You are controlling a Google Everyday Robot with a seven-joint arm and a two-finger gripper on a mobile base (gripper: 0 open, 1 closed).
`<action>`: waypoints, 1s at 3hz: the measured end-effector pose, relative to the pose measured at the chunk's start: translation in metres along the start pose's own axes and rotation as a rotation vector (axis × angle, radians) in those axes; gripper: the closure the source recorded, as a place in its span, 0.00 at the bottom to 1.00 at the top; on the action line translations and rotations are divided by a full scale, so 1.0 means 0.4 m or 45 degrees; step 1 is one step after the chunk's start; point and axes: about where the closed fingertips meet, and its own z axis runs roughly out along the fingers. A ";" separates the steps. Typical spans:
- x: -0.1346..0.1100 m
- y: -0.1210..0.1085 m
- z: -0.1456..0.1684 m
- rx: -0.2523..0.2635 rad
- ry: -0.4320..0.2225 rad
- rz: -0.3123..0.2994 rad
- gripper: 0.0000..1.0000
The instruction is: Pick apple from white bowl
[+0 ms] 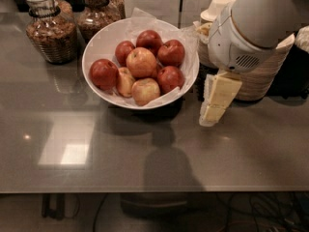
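Note:
My gripper is to go to the white bowl next and close on the sides of the large orange-red apple (146,61) on top of the pile.
The white bowl (104,41), lined with crinkled white paper, stands at the back middle of the grey table. In its middle lies the apple (141,62), large and orange-red over yellow, on top of the pile. Dark red apples (103,74) and two paler yellowish apples (145,91) lie around it. My gripper (216,101) hangs from the big white arm just right of the bowl, level with its right rim, with its cream fingers (221,93) pointing down at the table. It holds nothing that I can see.
Two glass jars of brown food (51,30) stand at the back left. Two stacks of beige disposable bowls (218,7) stand at the back right, behind the arm. The table's front edge (154,190) runs along the bottom.

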 end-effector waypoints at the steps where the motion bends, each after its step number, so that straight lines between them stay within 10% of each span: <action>1: -0.061 -0.051 0.021 0.052 -0.088 -0.050 0.00; 3: -0.179 -0.149 0.101 0.044 -0.249 -0.129 0.00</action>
